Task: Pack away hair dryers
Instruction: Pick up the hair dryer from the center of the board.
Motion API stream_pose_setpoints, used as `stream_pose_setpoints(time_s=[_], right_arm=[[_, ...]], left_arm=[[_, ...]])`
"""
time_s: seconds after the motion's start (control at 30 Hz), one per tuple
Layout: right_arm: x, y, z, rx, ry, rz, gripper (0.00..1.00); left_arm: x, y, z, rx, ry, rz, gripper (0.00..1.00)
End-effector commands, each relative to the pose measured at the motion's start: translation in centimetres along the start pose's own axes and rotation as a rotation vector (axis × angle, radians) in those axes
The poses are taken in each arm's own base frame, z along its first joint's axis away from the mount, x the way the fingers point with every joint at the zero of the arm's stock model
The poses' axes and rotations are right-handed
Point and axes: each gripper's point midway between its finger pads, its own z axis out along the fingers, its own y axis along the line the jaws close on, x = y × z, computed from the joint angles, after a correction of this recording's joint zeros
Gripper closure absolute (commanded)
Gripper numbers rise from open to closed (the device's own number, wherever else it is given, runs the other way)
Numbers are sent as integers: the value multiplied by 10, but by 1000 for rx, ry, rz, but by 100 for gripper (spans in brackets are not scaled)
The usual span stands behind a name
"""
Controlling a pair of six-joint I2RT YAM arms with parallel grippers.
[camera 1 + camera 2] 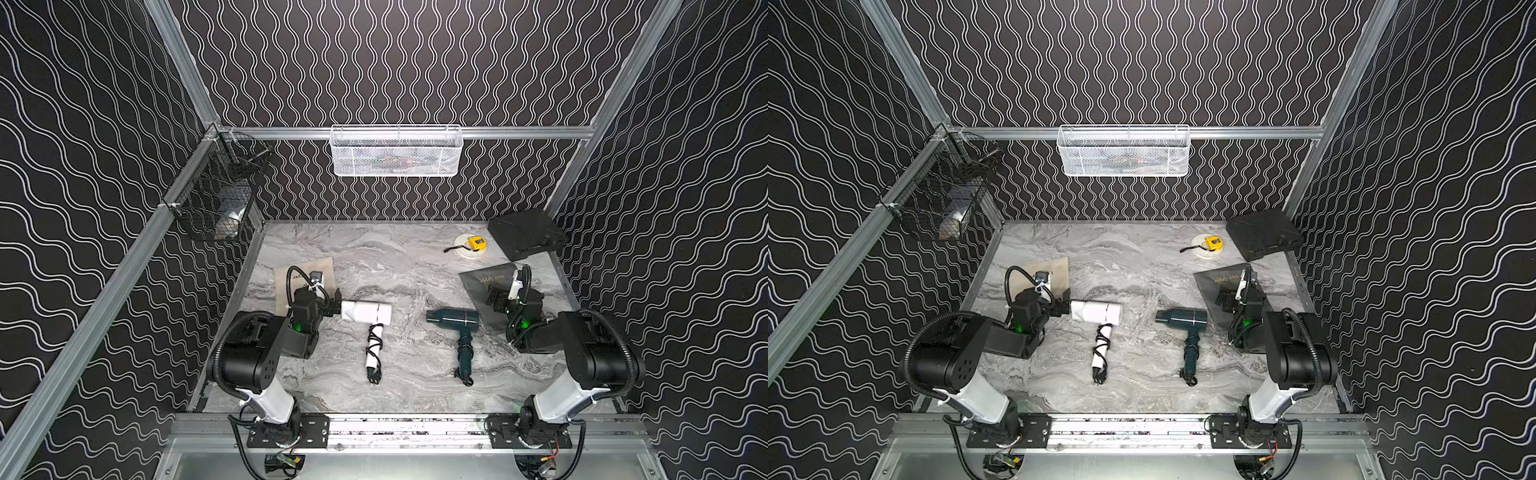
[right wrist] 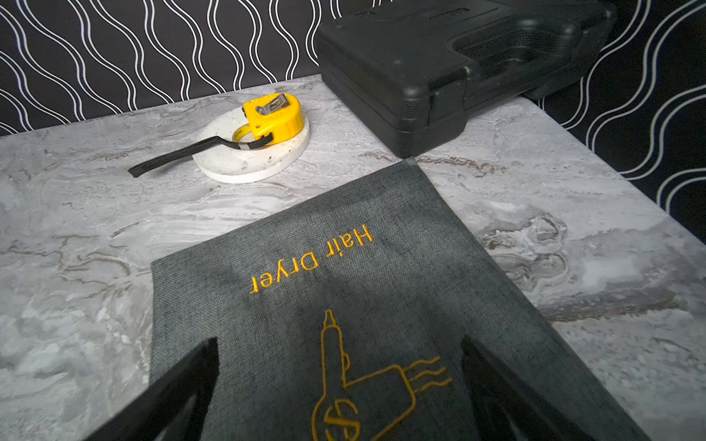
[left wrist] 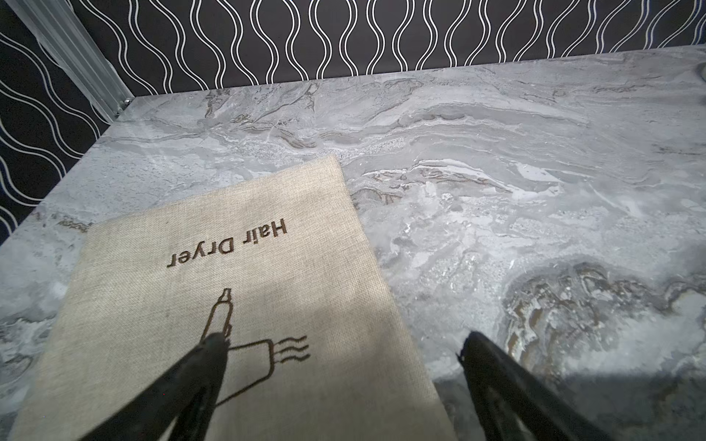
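Next, I move my right gripper to the dark teal hair dryer and close it on its corded handle [image 1: 464, 342], near where the handle meets the hair dryer's body.
Two hair dryers lie mid-table in both top views, handles toward the front edge with cords wound round them. The white one [image 1: 365, 312] [image 1: 1096, 311] is on the left, the dark teal one [image 1: 453, 319] [image 1: 1181, 319] on the right. My left gripper [image 1: 332, 302] [image 3: 340, 343] hangs open over the edge of a beige "Hair Dryer" bag [image 1: 305, 274] [image 3: 248, 286], just left of the white dryer's barrel. My right gripper [image 1: 496, 300] [image 2: 340, 343] is open above a dark grey "Hair Dryer" bag [image 1: 482, 286] [image 2: 344, 267]. Neither holds anything. Neither wrist view shows a dryer.
A yellow tape measure [image 1: 476, 243] [image 2: 273, 114] rests on a white disc at the back right, beside a black plastic case [image 1: 525, 232] [image 2: 439, 65]. A white mesh basket [image 1: 397, 151] hangs on the back rail and a black wire basket [image 1: 218, 195] on the left rail.
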Motion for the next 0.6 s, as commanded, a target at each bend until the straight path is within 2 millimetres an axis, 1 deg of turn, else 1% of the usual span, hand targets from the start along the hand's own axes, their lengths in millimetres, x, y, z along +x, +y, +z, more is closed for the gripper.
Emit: stream_pose_setpoints(time_s=[0.0, 0.57], right_arm=[[-13, 2, 0, -8, -51, -3, 0], [-12, 3, 1, -12, -47, -3, 0]], left_arm=[[-8, 1, -1, -5, -36, 21, 1], [-9, 0, -1, -2, -35, 20, 1]])
